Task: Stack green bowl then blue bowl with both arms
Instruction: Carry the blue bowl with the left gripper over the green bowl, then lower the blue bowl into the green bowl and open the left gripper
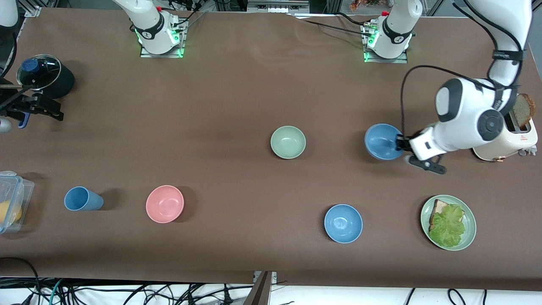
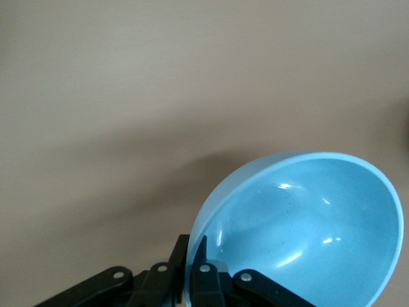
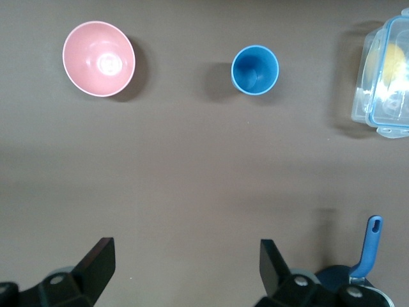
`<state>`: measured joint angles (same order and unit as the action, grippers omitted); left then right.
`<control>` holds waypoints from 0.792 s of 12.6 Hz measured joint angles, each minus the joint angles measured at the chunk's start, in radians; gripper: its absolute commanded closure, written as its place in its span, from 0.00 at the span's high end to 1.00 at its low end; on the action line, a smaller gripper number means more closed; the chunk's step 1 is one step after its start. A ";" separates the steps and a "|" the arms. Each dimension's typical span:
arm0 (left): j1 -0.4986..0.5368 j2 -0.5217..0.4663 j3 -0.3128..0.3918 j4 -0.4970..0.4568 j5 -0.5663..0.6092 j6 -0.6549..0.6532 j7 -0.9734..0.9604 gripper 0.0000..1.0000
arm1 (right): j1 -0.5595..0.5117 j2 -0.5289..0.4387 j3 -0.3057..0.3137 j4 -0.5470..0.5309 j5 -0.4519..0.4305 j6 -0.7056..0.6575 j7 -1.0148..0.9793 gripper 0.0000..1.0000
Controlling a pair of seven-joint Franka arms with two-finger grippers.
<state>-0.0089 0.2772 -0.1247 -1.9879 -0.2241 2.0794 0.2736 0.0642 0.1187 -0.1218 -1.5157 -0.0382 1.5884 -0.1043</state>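
Observation:
Next, I release the blue bowl, now tilted beside the green one, with my left gripper inside the pale green bowl [image 1: 288,141] near the table's middle.
The pale green bowl [image 1: 288,142] stands upright near the table's middle. Beside it, toward the left arm's end, a blue bowl [image 1: 382,142] is tilted, with my left gripper [image 1: 400,143] shut on its rim. In the left wrist view the fingers [image 2: 206,249] pinch the blue bowl's [image 2: 307,230] wall, one inside and one outside. A second blue bowl [image 1: 343,223] sits nearer the front camera. My right gripper [image 1: 31,108] waits open by the pot at the right arm's end; nothing lies between the jaws of the right gripper [image 3: 187,259].
A toaster with bread [image 1: 514,131] stands close by the left arm. A green plate with bread and lettuce [image 1: 449,222] lies nearer the camera. A pink bowl [image 1: 164,203], blue cup [image 1: 82,199], clear container [image 1: 12,203] and lidded black pot [image 1: 44,78] occupy the right arm's end.

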 measured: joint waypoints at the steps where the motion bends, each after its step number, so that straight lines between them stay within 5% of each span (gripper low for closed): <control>1: -0.049 0.003 -0.020 0.005 -0.057 -0.003 -0.053 0.00 | -0.001 0.002 0.000 0.000 0.000 -0.001 0.000 1.00; 5: -0.285 0.096 -0.049 0.117 -0.095 0.003 -0.395 0.00 | -0.001 0.009 0.004 0.001 0.000 -0.002 0.000 1.00; 10: -0.395 0.239 -0.072 0.227 -0.095 0.100 -0.571 0.00 | 0.002 0.012 0.014 0.001 0.000 -0.002 0.000 1.00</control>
<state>-0.4037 0.5166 -0.1968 -1.7611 -0.3193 2.1794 -0.2975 0.0664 0.1305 -0.1078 -1.5144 -0.0384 1.5867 -0.1041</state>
